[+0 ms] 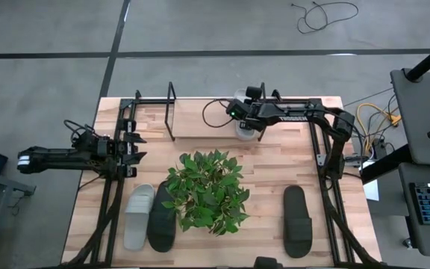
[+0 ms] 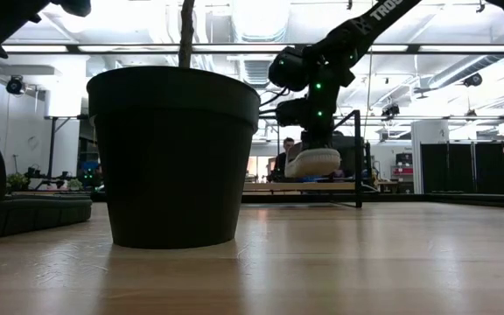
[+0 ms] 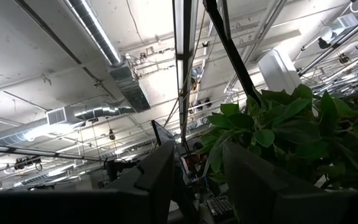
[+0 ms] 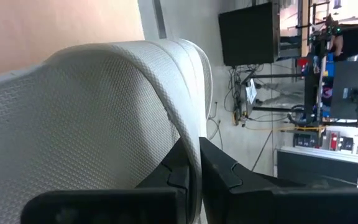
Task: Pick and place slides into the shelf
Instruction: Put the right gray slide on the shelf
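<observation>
The light grey slide, now held just above the shelf, will be set down by my right gripper on the shelf's end (image 1: pixel 250 118) beside the nearer black rod loop.
A light grey slide (image 1: pixel 246 128) hangs in my right gripper (image 1: pixel 245 119) at the table's far side, over the right end of the shelf (image 1: pixel 172 112), whose black rod loop stands upright. In the low view that slide (image 2: pixel 313 163) sits just above the shelf's rail (image 2: pixel 358 157). Another light grey slide (image 1: pixel 139 217) and a black slide (image 1: pixel 163 224) lie soles down side by side near the left front. The second black slide (image 1: pixel 298 222) lies at the right front. My left gripper (image 1: pixel 134 146) waits open at the table's left edge, pointing up in its wrist view (image 3: pixel 197 168). My right gripper (image 4: pixel 196 152) pinches the grey slide's wide strap at its edge (image 4: pixel 191 134), with one finger under the strap and one outside it. The fingers come from above, pointing down. The slide hangs below them, tilted and lifted clear of the table.
A green leafy plant (image 1: pixel 207 190) in a dark pot (image 2: pixel 173 157) stands mid-table between the slides on the left and the black one on the right. Black arm frames run along both table sides (image 1: pixel 327 187). Bare wood (image 1: pixel 275 161) lies between the plant and the shelf.
</observation>
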### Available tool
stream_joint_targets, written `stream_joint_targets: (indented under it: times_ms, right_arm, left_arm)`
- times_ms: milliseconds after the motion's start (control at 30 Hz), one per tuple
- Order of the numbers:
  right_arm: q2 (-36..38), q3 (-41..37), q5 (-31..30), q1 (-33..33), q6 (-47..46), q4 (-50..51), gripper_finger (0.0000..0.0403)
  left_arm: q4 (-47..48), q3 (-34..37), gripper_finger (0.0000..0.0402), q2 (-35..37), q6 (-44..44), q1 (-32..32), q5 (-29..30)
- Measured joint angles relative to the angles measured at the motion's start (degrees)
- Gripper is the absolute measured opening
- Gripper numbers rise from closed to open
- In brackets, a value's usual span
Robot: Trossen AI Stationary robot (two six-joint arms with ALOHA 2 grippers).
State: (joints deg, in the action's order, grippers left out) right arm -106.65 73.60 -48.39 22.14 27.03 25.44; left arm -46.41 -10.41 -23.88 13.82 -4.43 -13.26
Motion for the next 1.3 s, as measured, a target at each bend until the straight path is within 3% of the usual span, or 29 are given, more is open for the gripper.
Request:
stream_joint_targets:
  times_ms: [600,1300]
  right_arm:
    - [0.2,-7.1,-3.1,-0.1,-1.3,-4.3,0.0011]
    - [0.2,-6.7,-2.3,-0.1,5.0,-2.9,0.0011]
  left_arm:
    - [0.3,0.0,0.0124,0.0,0.0,0.0,0.0]
    - [0.2,0.0,0.0124,0.0,0.0,0.0,0.0]
